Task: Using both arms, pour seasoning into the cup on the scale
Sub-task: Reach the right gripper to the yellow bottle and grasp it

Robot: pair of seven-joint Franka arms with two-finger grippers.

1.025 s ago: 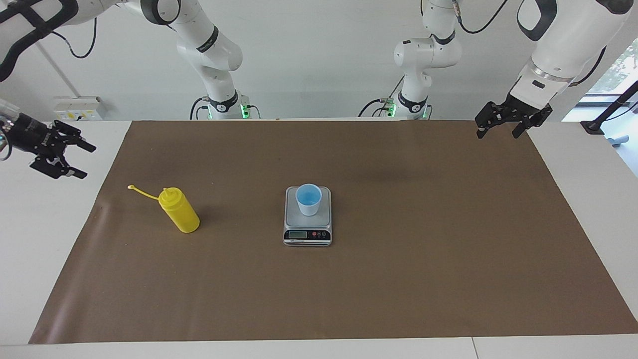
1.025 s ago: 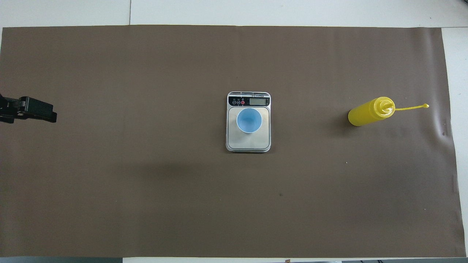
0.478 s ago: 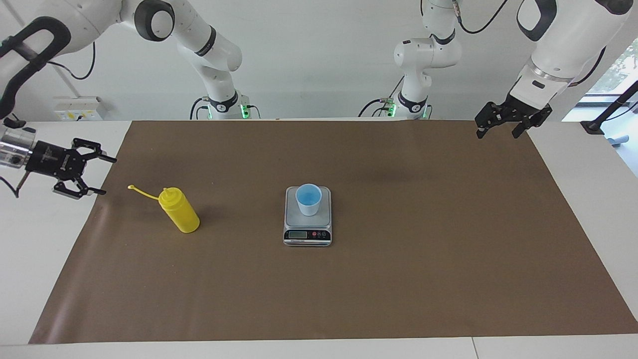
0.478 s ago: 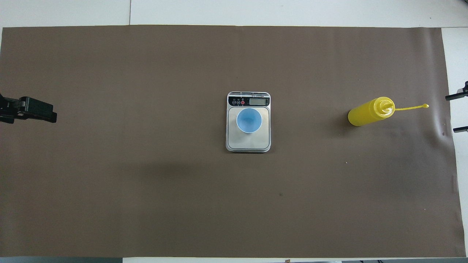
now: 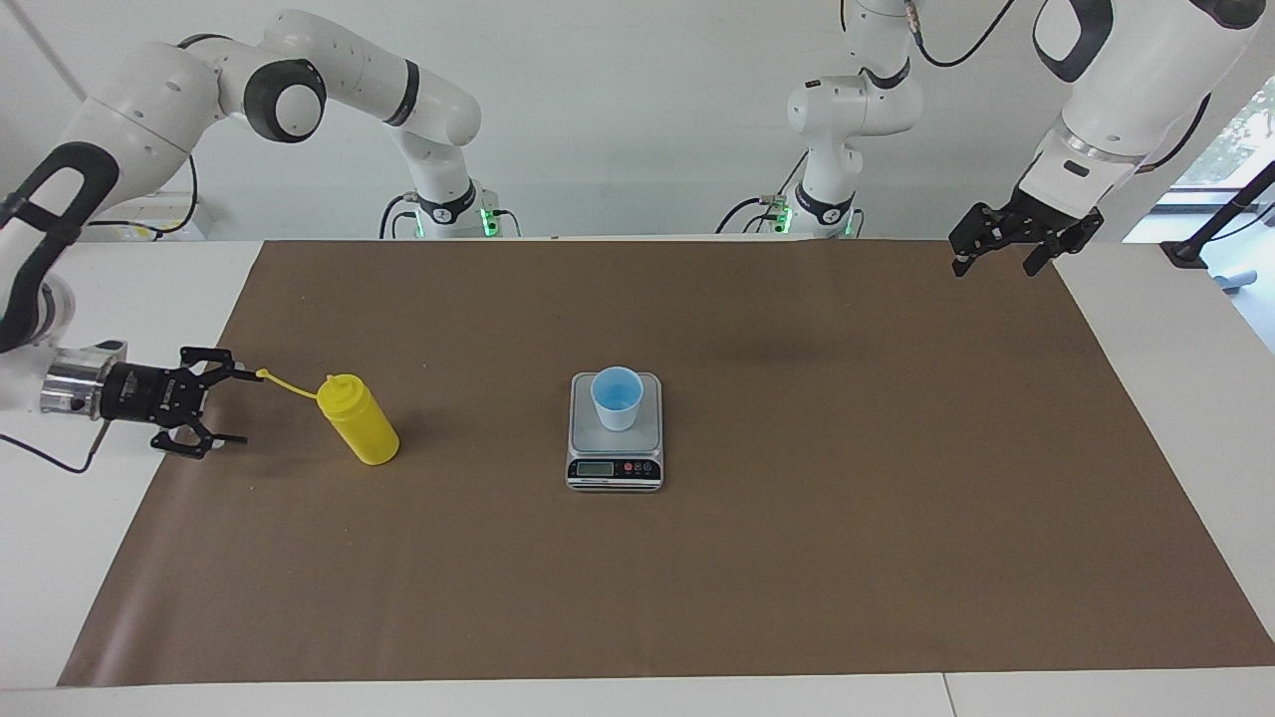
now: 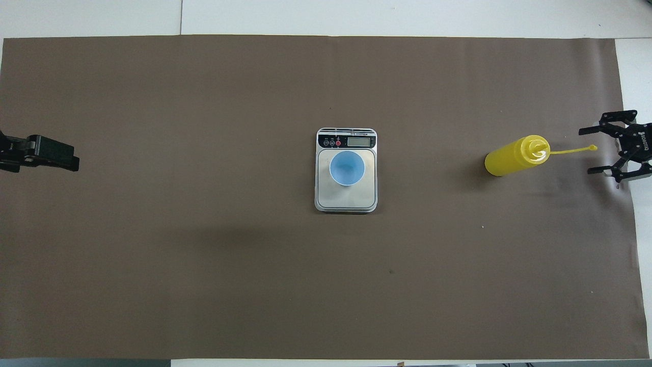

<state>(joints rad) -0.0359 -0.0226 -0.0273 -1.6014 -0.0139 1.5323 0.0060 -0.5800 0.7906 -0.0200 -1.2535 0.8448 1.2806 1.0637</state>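
Note:
The robot's right gripper needs to next move past the cap strap to the yellow seasoning bottle's body [image 6: 511,159] and close there, below the bottle's cap.
The yellow seasoning bottle [image 5: 361,423] stands upright on the brown mat toward the right arm's end, its cap strap [image 5: 284,384] pointing at my right gripper. It also shows in the overhead view [image 6: 512,157]. My right gripper [image 5: 242,406] is open and low at the mat's edge, beside the bottle and apart from its body, with the strap's tip by its fingers [image 6: 585,152]. The light-blue cup [image 5: 617,398] stands on the scale [image 5: 588,436] at mid-table, also seen from overhead [image 6: 347,168]. My left gripper [image 5: 996,264] is open and waits raised over the middle of the mat's edge at the left arm's end.
The brown mat [image 5: 797,518] covers most of the white table [image 5: 1175,329]. White table strips border it at both ends. The scale's display strip [image 6: 347,140] faces away from the robots.
My right gripper has come down and in from the table's end to the strap's tip beside the bottle. The left arm, bottle, cup and scale have not moved.

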